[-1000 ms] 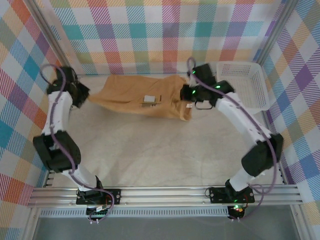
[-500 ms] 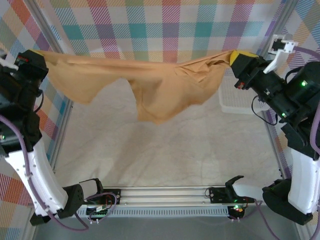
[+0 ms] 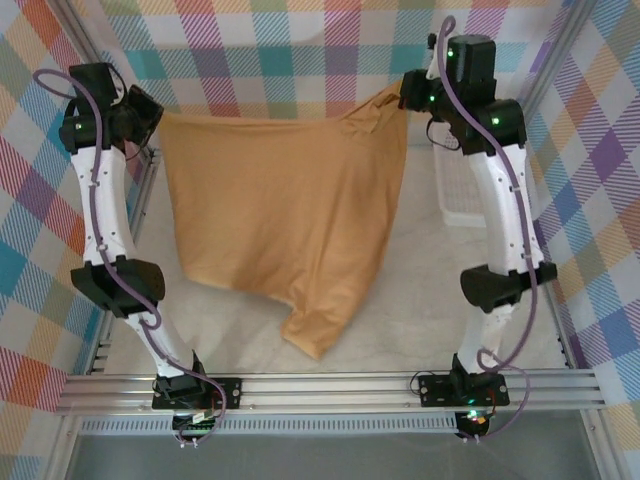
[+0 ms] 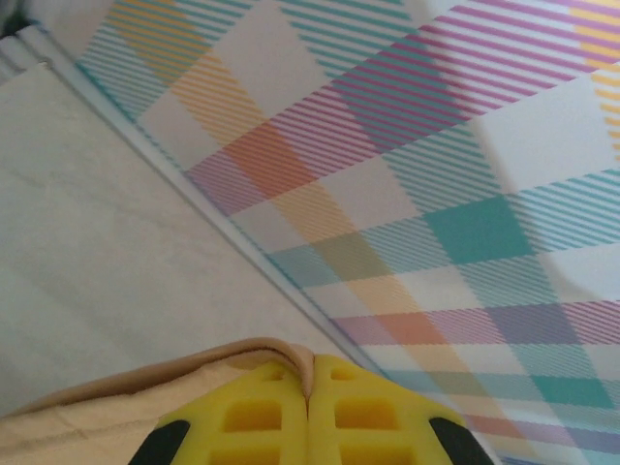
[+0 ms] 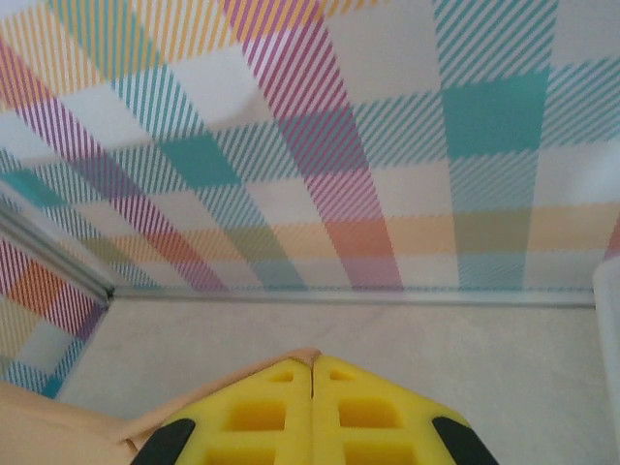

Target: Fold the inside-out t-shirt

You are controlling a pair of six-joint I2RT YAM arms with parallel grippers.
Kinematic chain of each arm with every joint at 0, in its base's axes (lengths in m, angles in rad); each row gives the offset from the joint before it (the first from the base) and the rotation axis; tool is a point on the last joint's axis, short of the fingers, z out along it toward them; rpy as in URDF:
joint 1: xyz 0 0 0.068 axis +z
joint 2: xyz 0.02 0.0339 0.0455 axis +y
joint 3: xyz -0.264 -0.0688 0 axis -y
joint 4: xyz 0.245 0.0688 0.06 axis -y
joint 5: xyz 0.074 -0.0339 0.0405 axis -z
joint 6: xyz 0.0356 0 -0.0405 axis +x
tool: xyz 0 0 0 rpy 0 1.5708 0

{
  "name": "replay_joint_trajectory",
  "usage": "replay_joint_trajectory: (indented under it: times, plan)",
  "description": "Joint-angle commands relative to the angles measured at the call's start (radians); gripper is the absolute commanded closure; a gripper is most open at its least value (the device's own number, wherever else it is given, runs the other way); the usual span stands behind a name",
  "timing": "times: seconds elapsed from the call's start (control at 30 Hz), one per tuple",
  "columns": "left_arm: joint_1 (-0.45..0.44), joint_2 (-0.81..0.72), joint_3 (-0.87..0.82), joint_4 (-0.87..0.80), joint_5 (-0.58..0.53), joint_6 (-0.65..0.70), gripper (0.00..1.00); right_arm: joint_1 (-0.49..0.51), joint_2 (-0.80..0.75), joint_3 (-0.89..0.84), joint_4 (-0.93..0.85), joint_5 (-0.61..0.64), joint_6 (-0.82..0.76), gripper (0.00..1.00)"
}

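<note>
My left gripper has the t-shirt's corner. It will let go of it on the pale table [image 3: 195,337] near the front metal rail, beside its arm's base.
The right-side-out t-shirt [image 3: 285,220], tan and mustard-brown, hangs spread between my two raised arms, its lower corner drooping to the table near the front. My left gripper [image 3: 155,117] is shut on the shirt's upper left corner; in the left wrist view a fold of the t-shirt [image 4: 145,387] is pinched between the yellow fingers [image 4: 252,417], left gripper [image 4: 310,373]. My right gripper [image 3: 402,98] is shut on the upper right corner; a thin edge of the t-shirt [image 5: 58,426] shows at the tip of the right gripper [image 5: 312,360].
A white mesh basket [image 3: 450,200] stands at the right behind the right arm. Plaid walls [image 3: 300,50] close in the back and sides. The pale table surface [image 3: 400,320] lies under the hanging cloth, with a metal rail [image 3: 320,388] along the front.
Both arms have swung up and back, bringing the shirt from low over the table to a spread sheet hanging between them. Both grips have held.
</note>
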Motion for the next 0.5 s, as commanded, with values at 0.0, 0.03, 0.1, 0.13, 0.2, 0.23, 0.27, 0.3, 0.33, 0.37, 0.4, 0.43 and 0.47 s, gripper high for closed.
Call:
replay_joint_trajectory:
  times: [0.0, 0.03, 0.1, 0.13, 0.2, 0.23, 0.27, 0.3, 0.33, 0.37, 0.4, 0.43, 0.47]
  plan:
    - [-0.007, 0.056, 0.235, -0.002, 0.061, -0.033, 1.00, -0.064, 0.005, 0.172, 0.025, -0.068, 0.032, 1.00]
    - [-0.006, 0.085, 0.301, -0.016, 0.066, -0.037, 1.00, -0.078, 0.004, 0.174, 0.043, -0.086, 0.040, 1.00]
    - [0.002, 0.111, 0.379, -0.001, 0.088, -0.055, 1.00, -0.097, -0.022, 0.153, 0.084, -0.115, 0.045, 1.00]
    - [0.009, 0.105, 0.376, 0.013, 0.094, -0.062, 1.00, -0.099, -0.038, 0.142, 0.095, -0.122, 0.042, 1.00]
    - [0.019, 0.078, 0.365, -0.003, 0.084, -0.049, 1.00, -0.099, -0.087, 0.089, 0.110, -0.144, 0.038, 1.00]
    - [0.022, 0.060, 0.343, -0.004, 0.081, -0.026, 1.00, -0.098, -0.111, 0.055, 0.116, -0.159, 0.036, 1.00]
    - [0.025, 0.033, 0.302, -0.001, 0.082, -0.008, 1.00, -0.099, -0.142, 0.010, 0.122, -0.173, 0.034, 1.00]
    - [0.028, -0.004, 0.240, 0.003, 0.082, 0.008, 1.00, -0.098, -0.176, -0.044, 0.127, -0.185, 0.034, 1.00]
    - [0.029, -0.040, 0.169, 0.010, 0.082, 0.025, 1.00, -0.098, -0.209, -0.103, 0.135, -0.197, 0.035, 1.00]
    - [0.030, -0.102, 0.059, 0.031, 0.076, 0.042, 1.00, -0.097, -0.257, -0.193, 0.155, -0.210, 0.042, 1.00]
    - [0.030, -0.170, -0.069, 0.067, 0.063, 0.058, 1.00, -0.095, -0.315, -0.318, 0.191, -0.226, 0.050, 1.00]
    - [0.031, -0.234, -0.189, 0.104, 0.050, 0.067, 1.00, -0.090, -0.376, -0.438, 0.239, -0.237, 0.061, 1.00]
    - [0.036, -0.311, -0.335, 0.148, 0.037, 0.074, 1.00, -0.081, -0.451, -0.571, 0.289, -0.240, 0.072, 1.00]
